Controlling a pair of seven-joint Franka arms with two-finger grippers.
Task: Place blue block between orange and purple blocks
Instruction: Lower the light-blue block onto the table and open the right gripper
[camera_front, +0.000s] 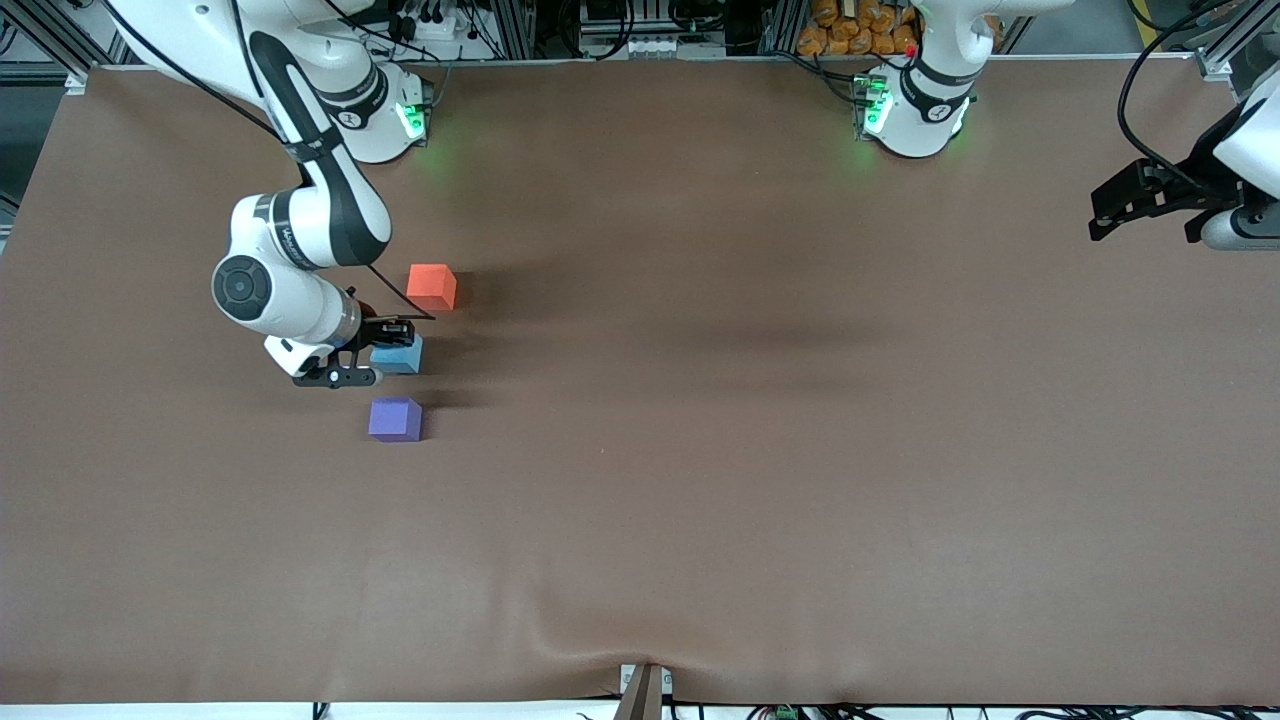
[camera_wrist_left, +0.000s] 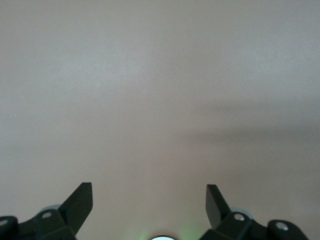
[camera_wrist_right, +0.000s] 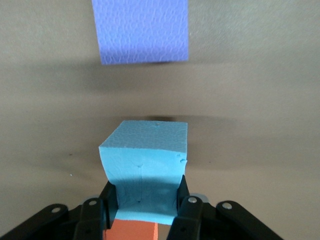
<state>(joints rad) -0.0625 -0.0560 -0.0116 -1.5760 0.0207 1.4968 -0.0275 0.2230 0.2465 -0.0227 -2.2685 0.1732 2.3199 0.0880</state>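
I need to use my right gripper to set the blue block, now low over the table, down midway (camera_front: 415, 353) (camera_wrist_right: 130, 174) between the orange block and the purple block, lined up with both.
The sky-blue block (camera_front: 400, 357) sits between the fingers of my right gripper (camera_front: 393, 343), which is shut on it. It is low over the table, in the gap between the orange-red block (camera_front: 432, 286) and the violet-purple block (camera_front: 395, 418). In the right wrist view the blue block (camera_wrist_right: 145, 165) fills the space between the two fingers of my right gripper (camera_wrist_right: 144, 194), with the purple block (camera_wrist_right: 144, 31) ahead of it and a corner of the orange block (camera_wrist_right: 131, 232) under the gripper. My left gripper (camera_front: 1140, 205) waits open and empty at the left arm's end of the table.
The brown table cover (camera_front: 750, 450) is bare apart from the three blocks. The left wrist view shows only table surface (camera_wrist_left: 160, 100) between the open fingers of my left gripper (camera_wrist_left: 149, 200). The arm bases stand along the table edge farthest from the front camera.
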